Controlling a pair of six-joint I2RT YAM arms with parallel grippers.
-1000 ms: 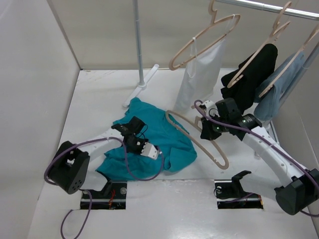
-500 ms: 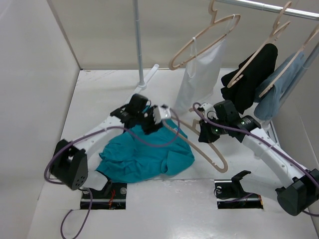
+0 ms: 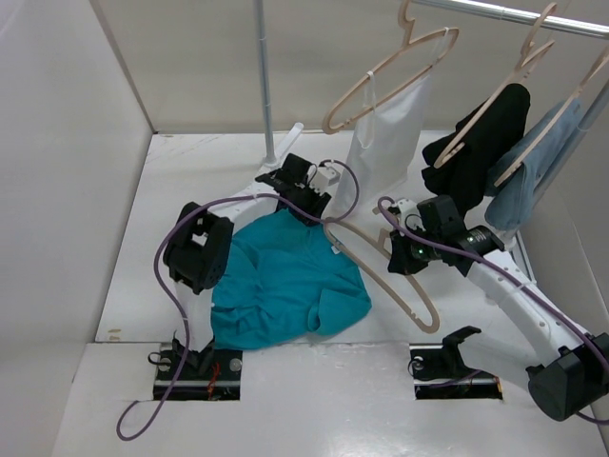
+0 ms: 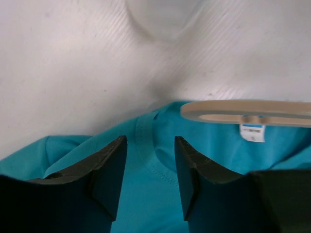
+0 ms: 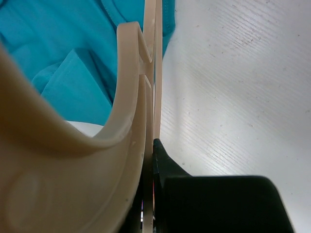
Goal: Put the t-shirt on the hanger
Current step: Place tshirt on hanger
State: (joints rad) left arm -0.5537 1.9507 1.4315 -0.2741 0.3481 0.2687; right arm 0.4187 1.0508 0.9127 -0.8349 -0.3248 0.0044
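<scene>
Hanger's end is outside the t-shirt's slack collar still; left gripper should pinch the collar's edge (image 4: 146,138) and lift it so the hanger slides under.
The teal t-shirt (image 3: 285,276) lies crumpled on the table, collar toward the back. My left gripper (image 3: 306,202) is open over the collar; in the left wrist view (image 4: 148,179) its jaws straddle the collar seam (image 4: 146,141) without closing on it. The white neck label (image 4: 252,132) shows just under one end of the hanger (image 4: 248,111). My right gripper (image 3: 398,255) is shut on the pale wooden hanger (image 3: 381,257), which lies slanted at the shirt's right edge. In the right wrist view the hanger (image 5: 121,121) fills the left, pinched by the dark finger (image 5: 167,165).
A clothes rack stands at the back, with its pole (image 3: 265,86) and foot (image 3: 271,169). A white top on a hanger (image 3: 385,133), a black garment (image 3: 476,143) and a pale blue garment (image 3: 538,167) hang from it close to my right arm. Walls enclose the left and back.
My left arm has swung from the shirt's near side across to its far collar edge, gripper open. The shirt has stayed in about the same place. The right gripper with the hanger has barely moved.
</scene>
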